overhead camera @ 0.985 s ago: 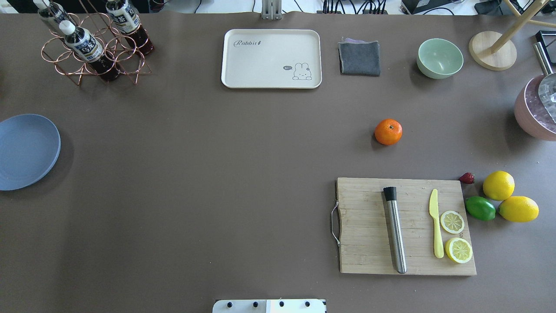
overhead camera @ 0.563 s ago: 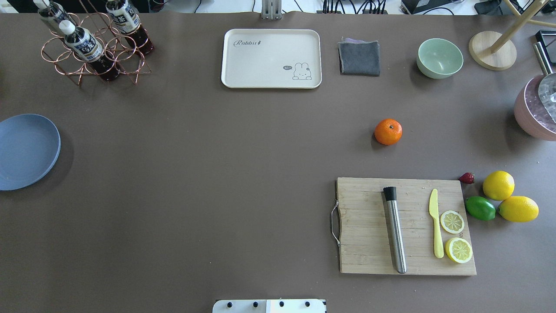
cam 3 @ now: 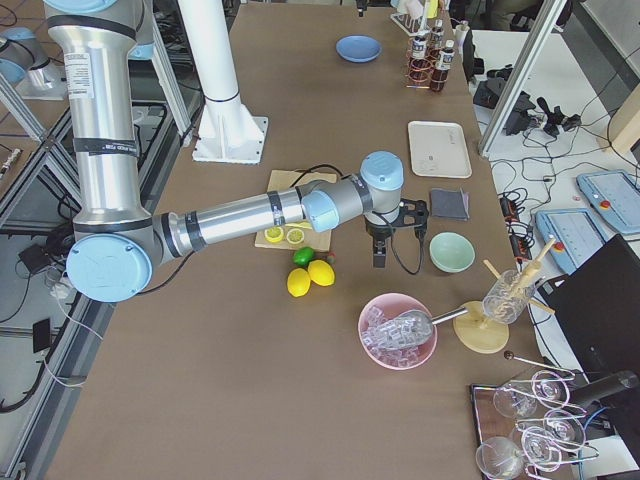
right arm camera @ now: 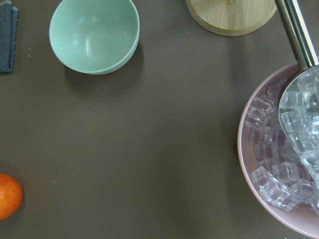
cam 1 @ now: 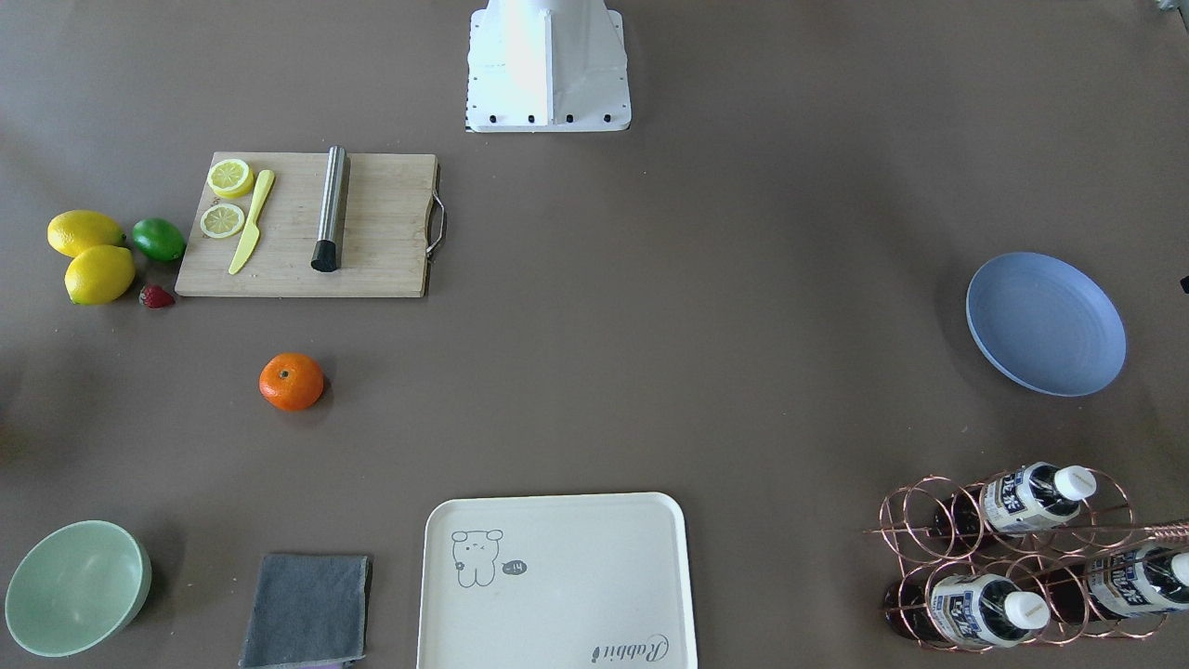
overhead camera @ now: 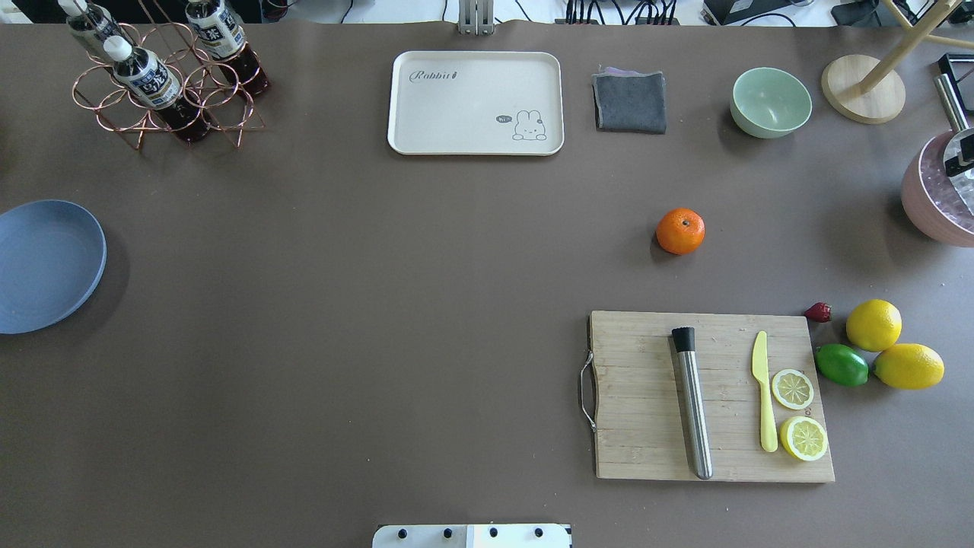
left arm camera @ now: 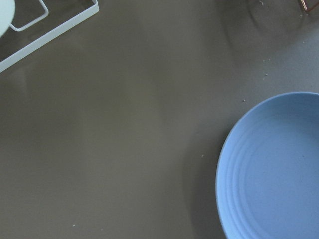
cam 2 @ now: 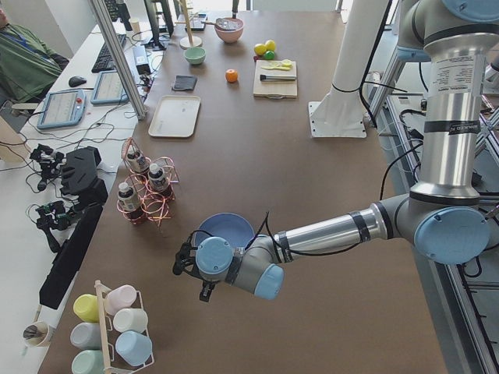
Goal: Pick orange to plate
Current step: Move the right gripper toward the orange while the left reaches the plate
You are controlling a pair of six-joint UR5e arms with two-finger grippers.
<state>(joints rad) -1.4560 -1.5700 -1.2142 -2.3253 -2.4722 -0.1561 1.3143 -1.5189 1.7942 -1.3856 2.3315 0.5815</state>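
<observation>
The blue plate's rim (cam 1: 1123, 331) (left arm camera: 218, 196) has a side away from the orange. I will move my left gripper to that side next and close it there.
The orange (overhead camera: 680, 230) sits alone on the brown table, a little beyond the cutting board; it also shows in the front view as the orange (cam 1: 292, 381) and at the lower left edge of the right wrist view as the orange (right arm camera: 7, 196). The blue plate (overhead camera: 46, 266) lies empty at the table's far left end, and fills the lower right of the left wrist view as the plate (left arm camera: 274, 169). My left gripper (cam 2: 205, 293) hangs beside the plate (cam 2: 226, 230). My right gripper (cam 3: 380, 258) hangs between the green bowl and the lemons. Both are open.
A cutting board (overhead camera: 647, 457) carries a metal muddler, a yellow knife and lemon slices. Two lemons (overhead camera: 873, 325), a lime (overhead camera: 841, 364) and a strawberry lie to its right. A pink bowl of ice (overhead camera: 932, 202), green bowl (overhead camera: 770, 101), grey cloth (overhead camera: 630, 101), cream tray (overhead camera: 475, 103) and bottle rack (overhead camera: 163, 84) line the far edge.
A small dark and white part has come in at the overhead view's right edge, over the pink bowl. The orange and the plate have not moved.
</observation>
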